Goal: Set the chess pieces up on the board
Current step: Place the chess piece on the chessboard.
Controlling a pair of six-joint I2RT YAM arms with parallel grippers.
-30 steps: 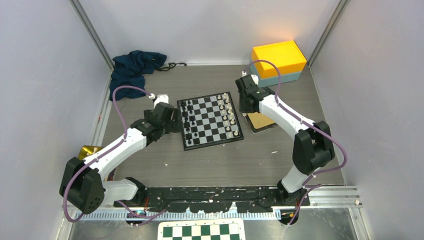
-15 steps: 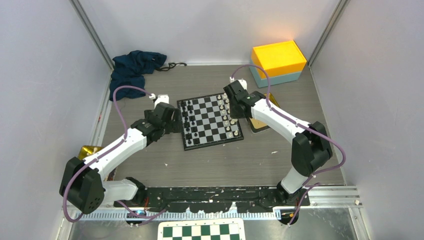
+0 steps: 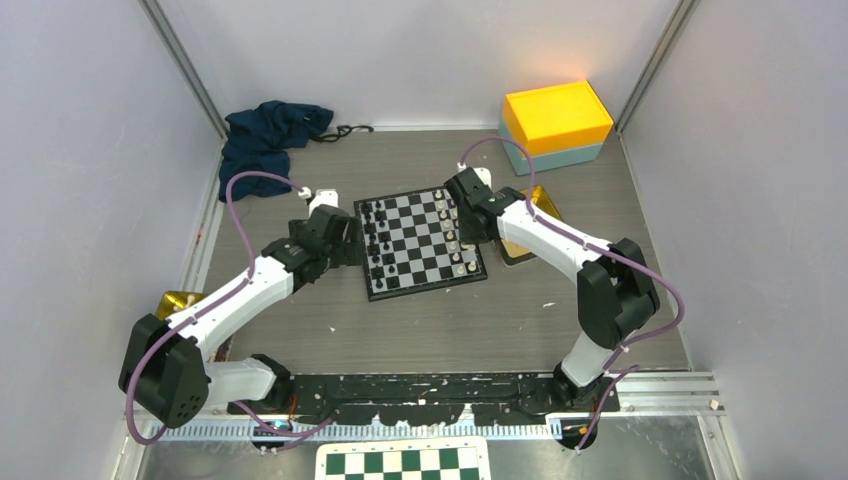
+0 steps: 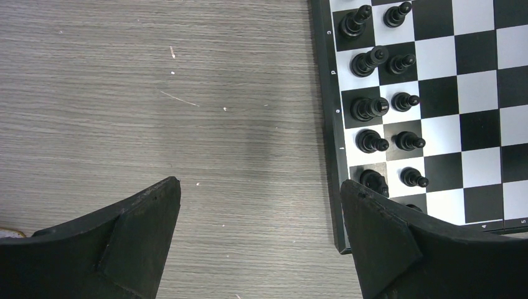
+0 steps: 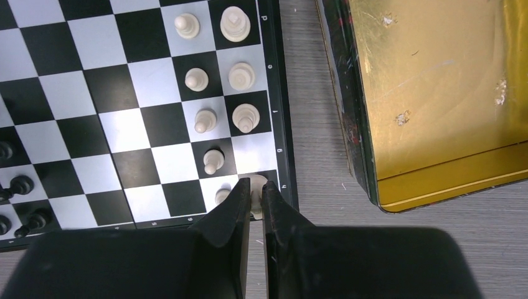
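Observation:
The robot's right gripper will let go of the white piece on the empty white square [image 3: 468, 256] [image 5: 254, 153] by the border's letter g.
The board [image 3: 415, 226] lies mid-table. Black chess pieces [image 3: 375, 240] stand in two columns along its left side, white pieces [image 3: 456, 236] along its right side. My right gripper [image 3: 462, 206] is over the board's right edge. In the right wrist view it [image 5: 256, 187] is shut on a white piece [image 5: 258, 182] above the corner square by the border, next to the other white pieces [image 5: 240, 75]. My left gripper [image 3: 345, 240] is open and empty over the bare table, just left of the board's edge [image 4: 330, 93] and the black pieces [image 4: 367, 62].
An open gold tin [image 3: 525, 235] lies right of the board, also in the right wrist view [image 5: 436, 93]. A yellow box [image 3: 557, 115] on a teal one stands at the back right. A blue cloth [image 3: 265, 135] lies back left. A gold object [image 3: 178, 300] sits at the left edge.
My right gripper has moved left from beside the tin to over the board's near right corner. The left arm has not moved.

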